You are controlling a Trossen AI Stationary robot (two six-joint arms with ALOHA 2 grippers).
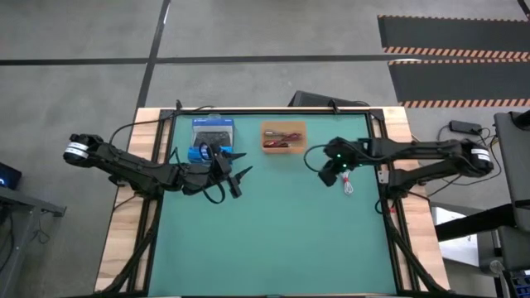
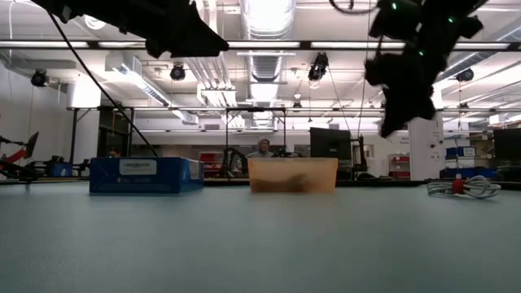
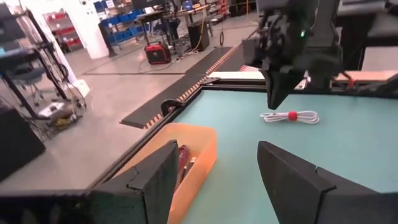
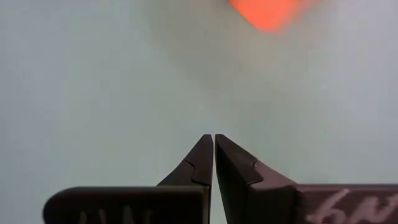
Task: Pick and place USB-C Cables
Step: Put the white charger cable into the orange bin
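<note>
My right gripper is shut and empty beside the white USB-C cable, so it should open, move over the bundle and grab it next to the red tie [image 2: 459,185].
A white USB-C cable [image 1: 348,187], bundled with a red tie, lies flat on the green table at the right. It also shows in the low view [image 2: 462,187] and in the left wrist view [image 3: 290,116]. An orange tray [image 1: 284,126] at the far middle holds a red-pink cable [image 1: 283,136] and a dark one. My right gripper [image 1: 329,177] hangs shut and empty above the table [image 4: 214,138], just left of the white cable. My left gripper [image 1: 247,162] is open and empty [image 3: 217,149], raised left of the tray.
A blue box [image 1: 213,131] stands at the far left, beside the orange tray [image 2: 291,173]. Wooden boards and a dark frame edge the green mat. The near half of the mat [image 1: 273,248] is bare.
</note>
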